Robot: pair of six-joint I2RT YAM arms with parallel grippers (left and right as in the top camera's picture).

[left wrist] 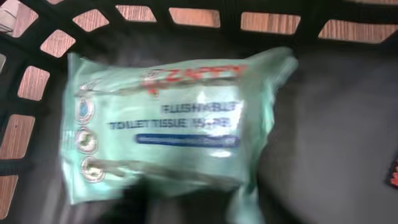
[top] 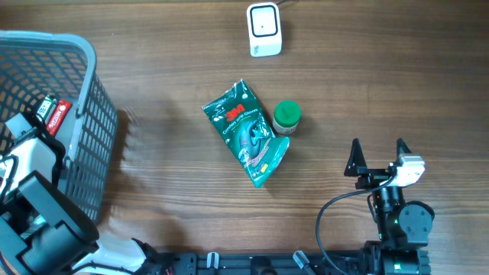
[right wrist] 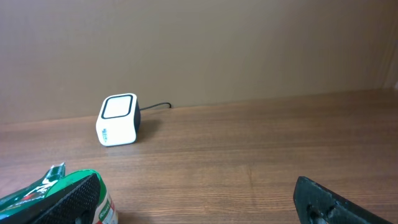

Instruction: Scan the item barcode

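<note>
The left gripper's fingers reach only the near edge of the wipes pack, so the robot should open them and grip the pack farther in, by its blue strip (left wrist: 186,140).
In the left wrist view a pale green pack of flushable toilet tissue wipes (left wrist: 161,124) lies on the dark floor of the basket (left wrist: 205,15), filling most of the frame. My left gripper (left wrist: 180,208) shows only as a dark blur at the pack's lower edge, so its jaws are unreadable. From overhead, the left arm (top: 30,198) reaches over the grey basket (top: 88,137). The white barcode scanner (top: 264,29) (right wrist: 117,119) stands at the table's far edge. My right gripper (top: 378,156) (right wrist: 202,208) rests open and holds nothing at the near right.
A green 3M packet (top: 246,132) (right wrist: 37,190) lies mid-table with a green-lidded jar (top: 287,117) (right wrist: 102,208) beside it, close to the right gripper's left finger. A red-and-white item (top: 57,114) sits in the basket.
</note>
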